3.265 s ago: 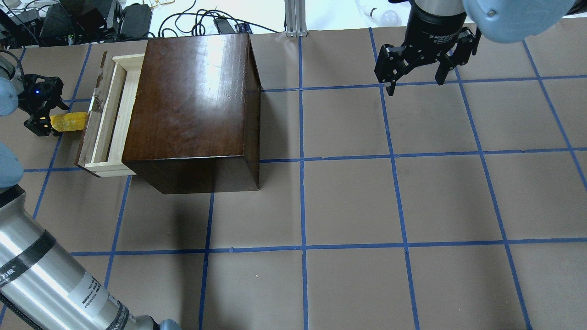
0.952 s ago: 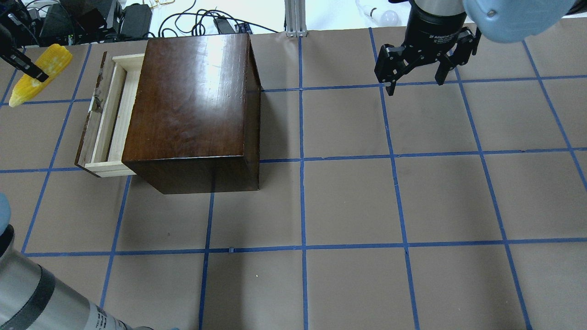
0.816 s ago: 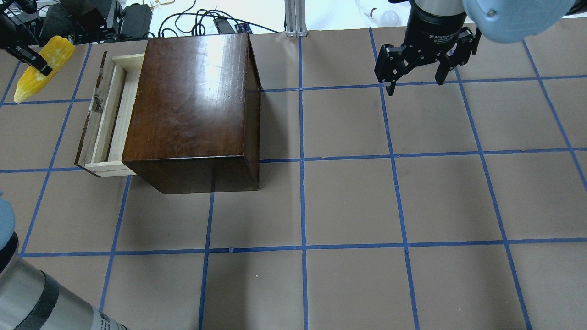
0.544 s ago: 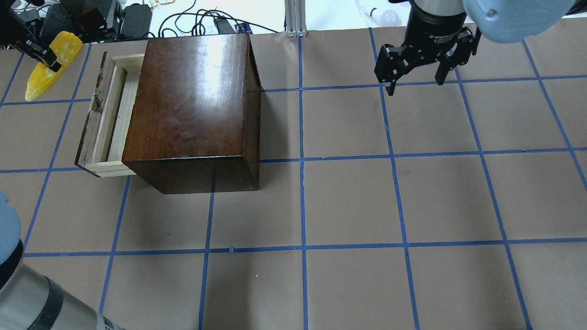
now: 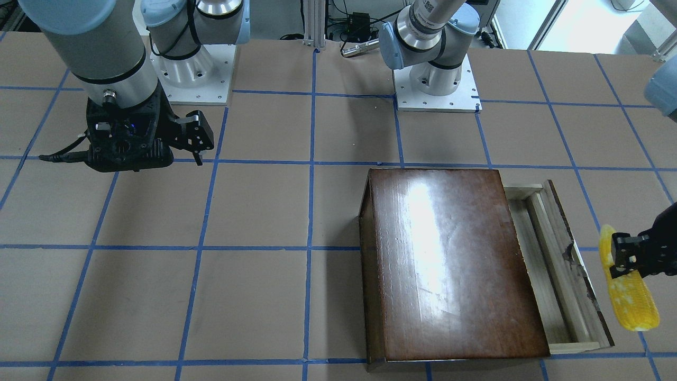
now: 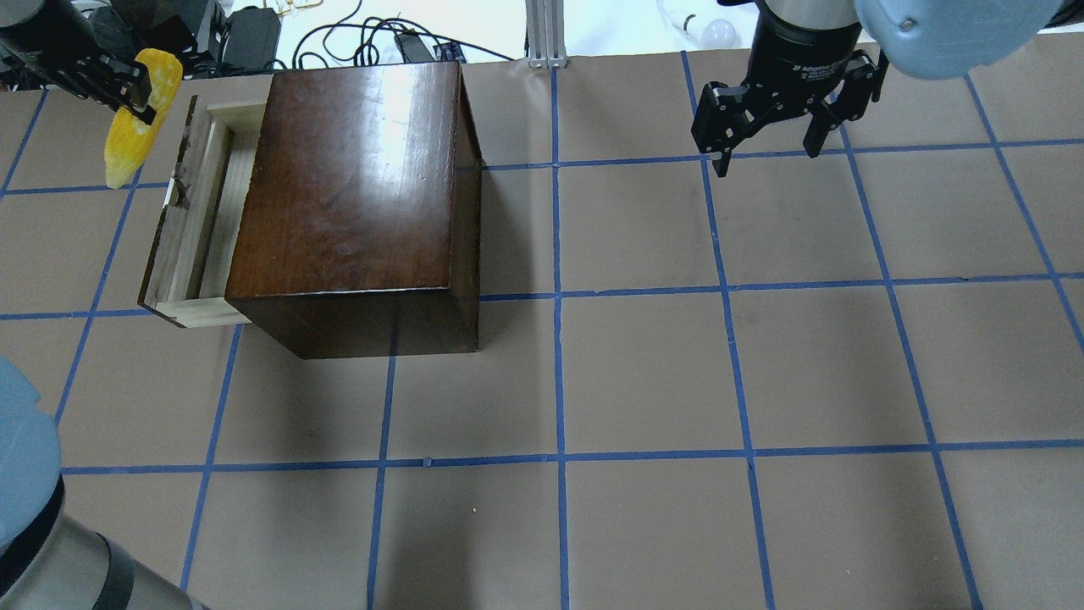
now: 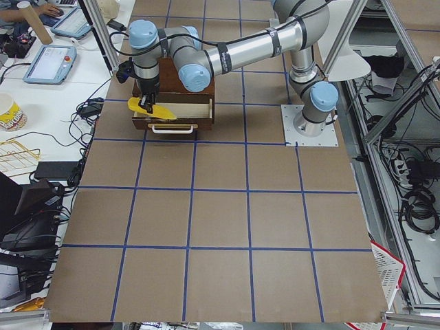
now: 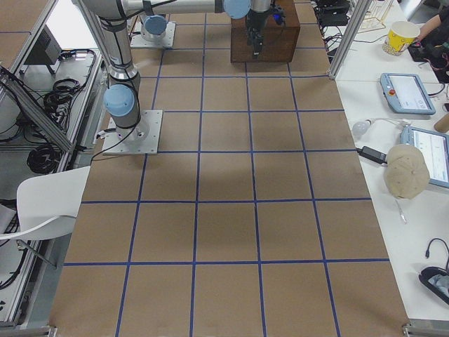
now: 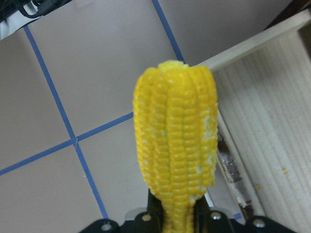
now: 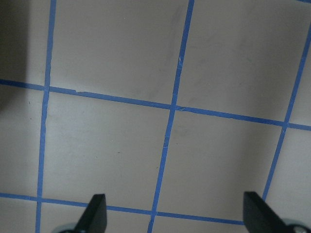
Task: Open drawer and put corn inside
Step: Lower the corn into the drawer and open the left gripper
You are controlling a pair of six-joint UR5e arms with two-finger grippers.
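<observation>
Next, I let go of the yellow corn with my left gripper on the pale drawer's bottom (image 5: 556,270) (image 9: 277,126), between the brown box and the front panel.
The drawer (image 6: 199,222) (image 5: 555,264) is partly pulled out of the glossy dark brown box (image 6: 351,195) (image 5: 449,264). My left gripper (image 6: 118,80) (image 5: 621,259) is shut on the yellow corn (image 6: 135,123) (image 5: 627,291) and holds it in the air just outside the drawer's dark front panel, near its far end. In the left wrist view the corn (image 9: 177,150) hangs over the front panel with the pale drawer floor (image 9: 277,121) to its right. My right gripper (image 6: 766,144) (image 5: 195,137) is open and empty, far from the box.
The table is brown paper with blue tape grid lines. Cables and power supplies (image 6: 169,34) lie beyond the far edge behind the box. The arm bases (image 5: 436,79) stand at the robot's side of the table.
My left gripper has lifted the corn off the table, turned it, and carried it right toward the drawer's far end. The right arm has not moved.
</observation>
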